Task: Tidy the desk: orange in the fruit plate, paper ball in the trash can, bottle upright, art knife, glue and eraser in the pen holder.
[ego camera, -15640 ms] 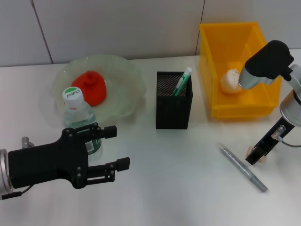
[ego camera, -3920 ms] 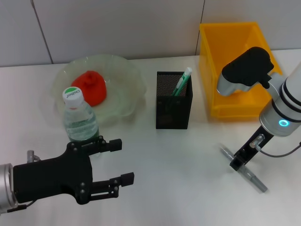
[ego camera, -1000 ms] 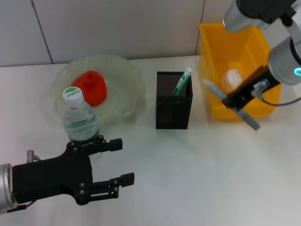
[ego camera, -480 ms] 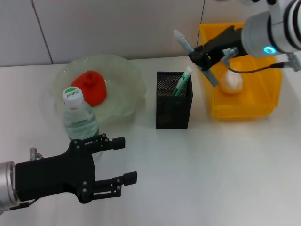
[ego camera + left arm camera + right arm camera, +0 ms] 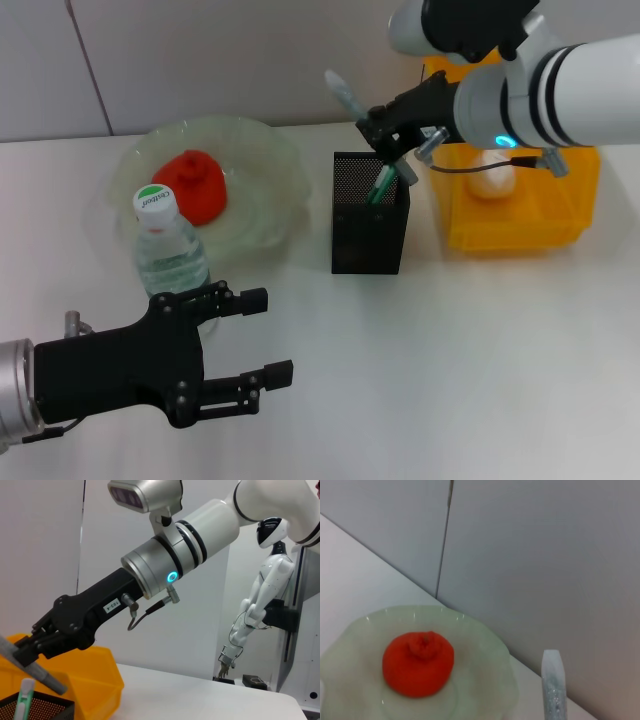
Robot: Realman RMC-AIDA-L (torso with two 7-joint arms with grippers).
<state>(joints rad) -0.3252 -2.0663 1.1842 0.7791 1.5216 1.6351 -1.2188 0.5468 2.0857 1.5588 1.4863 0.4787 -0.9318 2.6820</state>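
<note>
Next, I let go of the glue stick with my right gripper in the black mesh pen holder point(image 5: 364, 184) next to the green-and-white art knife.
My right gripper point(image 5: 388, 130) is shut on the grey glue stick point(image 5: 345, 98) and holds it tilted just above the black mesh pen holder point(image 5: 369, 228). The glue stick's lower end is at the holder's rim, beside the green-and-white art knife standing inside. The left wrist view shows the same glue stick point(image 5: 37, 667) in the right gripper point(image 5: 35, 642). The orange point(image 5: 192, 185) lies in the pale green fruit plate point(image 5: 262, 150). The bottle point(image 5: 168, 250) stands upright. The paper ball point(image 5: 492, 176) sits in the yellow trash can point(image 5: 560, 225). My left gripper point(image 5: 258, 337) is open near the bottle. The eraser is out of view.
In the right wrist view the orange point(image 5: 418, 662) sits in the fruit plate point(image 5: 485, 645), with the glue stick's tip point(image 5: 554, 685) in front. A grey wall runs behind the table. Bare white tabletop point(image 5: 470, 360) stretches in front of the holder and the trash can.
My right gripper carried the glue stick leftward, from in front of the trash can to just over the pen holder. My left gripper has barely shifted.
</note>
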